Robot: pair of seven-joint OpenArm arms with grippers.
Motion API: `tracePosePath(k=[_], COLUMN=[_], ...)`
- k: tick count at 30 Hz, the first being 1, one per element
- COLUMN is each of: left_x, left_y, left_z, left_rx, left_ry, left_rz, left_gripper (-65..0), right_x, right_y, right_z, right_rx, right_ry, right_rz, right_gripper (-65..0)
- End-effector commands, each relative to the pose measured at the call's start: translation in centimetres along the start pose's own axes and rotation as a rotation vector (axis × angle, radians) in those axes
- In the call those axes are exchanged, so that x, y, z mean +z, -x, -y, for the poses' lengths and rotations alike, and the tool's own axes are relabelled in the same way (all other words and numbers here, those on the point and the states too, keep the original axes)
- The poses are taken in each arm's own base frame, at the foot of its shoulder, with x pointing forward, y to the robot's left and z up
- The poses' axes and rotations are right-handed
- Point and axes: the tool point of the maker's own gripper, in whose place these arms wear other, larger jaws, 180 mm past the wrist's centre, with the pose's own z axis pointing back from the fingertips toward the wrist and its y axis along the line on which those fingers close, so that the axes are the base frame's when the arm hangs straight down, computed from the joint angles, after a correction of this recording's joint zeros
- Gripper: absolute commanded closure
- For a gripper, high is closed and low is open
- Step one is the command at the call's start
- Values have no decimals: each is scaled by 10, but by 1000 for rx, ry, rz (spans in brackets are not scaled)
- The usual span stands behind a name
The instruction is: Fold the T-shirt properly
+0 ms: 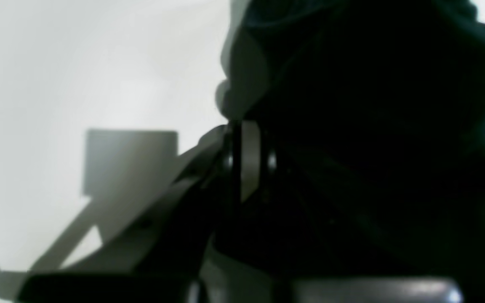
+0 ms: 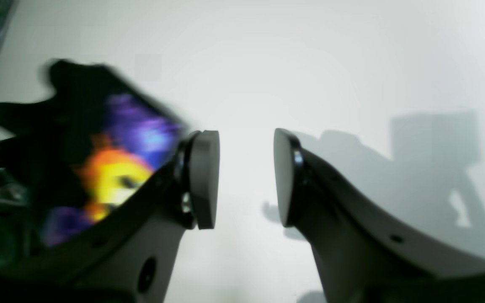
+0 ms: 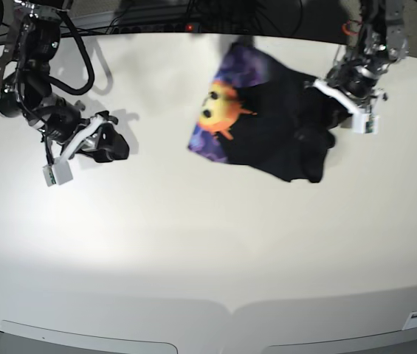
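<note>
My left gripper should open, take the folded layer [image 3: 313, 101] and pull it toward the back edge, because it drags the whole T-shirt with its black end still bunched.
The T-shirt [image 3: 274, 125] lies bunched at the back right of the white table [image 3: 208, 243], black, with its orange-yellow sun print on purple [image 3: 223, 107] facing up on its left part. My left gripper [image 3: 320, 110] is at the shirt's right edge, shut on a fold of the black cloth. In the left wrist view the dark cloth [image 1: 373, 147] fills the right side around the left gripper [image 1: 244, 160]. My right gripper [image 3: 119, 146] hovers open over bare table far to the left of the shirt. In the right wrist view the right gripper [image 2: 246, 176] holds nothing, and the T-shirt [image 2: 112, 160] shows blurred beyond its fingers.
Cables and a power strip [image 3: 193, 26] run along the table's back edge. The table's curved front edge [image 3: 230, 306] lies well below both arms. Bare white tabletop stretches between the right gripper and the shirt.
</note>
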Motion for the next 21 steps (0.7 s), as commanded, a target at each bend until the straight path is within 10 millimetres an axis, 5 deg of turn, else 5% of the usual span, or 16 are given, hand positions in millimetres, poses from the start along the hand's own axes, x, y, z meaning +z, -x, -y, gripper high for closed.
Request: tracePosePath(k=[1,4,7,15,21], left_x=[-4,-11,-6,52,75], left_y=[-8,-12,-13,-18,-27], left_z=[10,19,7,-44,-28], left_rx=[-27,-72,-52,89,42], left_ry=[31,53,28,-113,-59], left_rz=[13,9,16,99,127], left_gripper=[0,0,0,0,-27], right_x=[3,3,3,3,-2], right_y=[-16,-16,-15,-16,-15], right_z=[-4,-4,-4,-4,-10], right_rx=[20,20,21,21,17], right_ry=[-18,-18,-17,-17,-35], right_rz=[49,48,46,48,46], right_gripper=[-220,-220,-220,-220,-220])
